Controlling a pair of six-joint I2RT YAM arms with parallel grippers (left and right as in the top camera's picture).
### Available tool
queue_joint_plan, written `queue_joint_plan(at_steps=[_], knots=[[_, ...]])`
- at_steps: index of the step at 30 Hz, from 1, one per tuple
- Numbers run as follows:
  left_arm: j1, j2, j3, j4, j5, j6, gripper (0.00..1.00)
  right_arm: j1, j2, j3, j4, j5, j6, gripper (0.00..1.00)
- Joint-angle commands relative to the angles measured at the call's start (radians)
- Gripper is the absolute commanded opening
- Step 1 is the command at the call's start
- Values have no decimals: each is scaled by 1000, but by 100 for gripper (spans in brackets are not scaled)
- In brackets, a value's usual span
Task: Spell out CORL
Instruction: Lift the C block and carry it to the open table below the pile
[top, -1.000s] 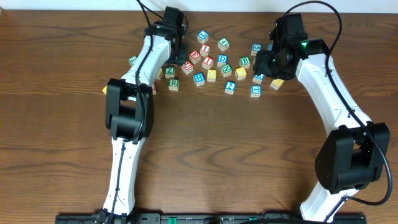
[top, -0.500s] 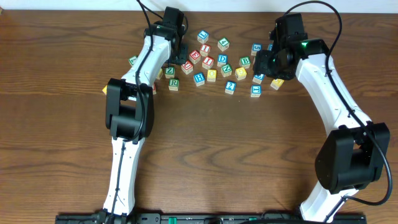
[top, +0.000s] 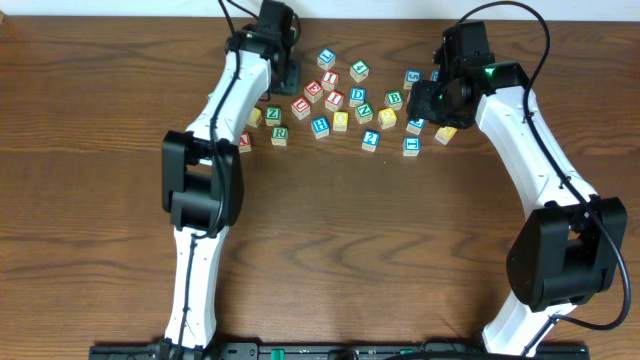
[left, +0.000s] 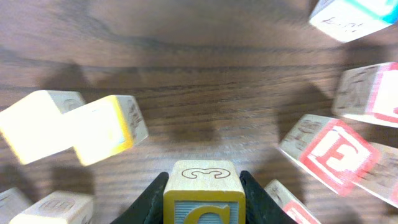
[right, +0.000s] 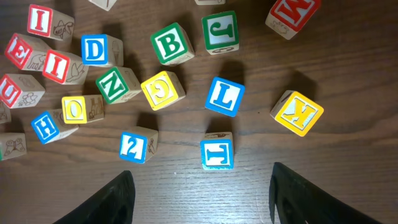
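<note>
Next, I set the C block, now held above the table, on the bare wood (top: 297, 188) in front of the green R block with my left gripper.
My left gripper (left: 203, 198) is shut on a wooden block (left: 202, 179) with a yellow C on a white face with a yellow border and a 3 on one side, held above the table. In the overhead view this gripper (top: 284, 76) is at the far left of the block cluster. My right gripper (right: 200, 190) is open and empty, hovering over the right side of the cluster (top: 430, 100). Below it lie a blue L block (right: 224, 96) and a yellow K block (right: 79, 109). A green R block (top: 279, 133) lies at the cluster's near left.
Many other letter blocks are scattered across the far middle of the table: blue T (right: 217, 153), blue 2 (right: 135, 146), yellow O (right: 298, 112), green B (right: 170, 43), yellow G (right: 161, 90), red E (left: 333, 152). Bare wood lies in front of the cluster.
My left gripper has risen with the C block in it. The right arm has not moved.
</note>
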Motion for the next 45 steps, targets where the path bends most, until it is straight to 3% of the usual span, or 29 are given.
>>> queue_joint_plan(at_steps=[1,13,20,23,36,45], knots=[[1,-120,-1,-41,-3,-39,19,7,2,-3,-2,13,1,66],[1,-491,-1,-391,-2,-149,19,7,2,-3,-3,12,-17,68],[0,-510,-32,-593,-1,-264,19,7,2,-3,-2,13,-29,69],[0,-510,-117,-636,-1,-287,13,7,2,-3,-2,13,-36,70],[-86,-510,-466,-558,2,-327,9,7,2,-3,2,13,-43,72],[-103,-510,-780,-208,2,-370,10,7,2,-3,2,13,-43,73]])
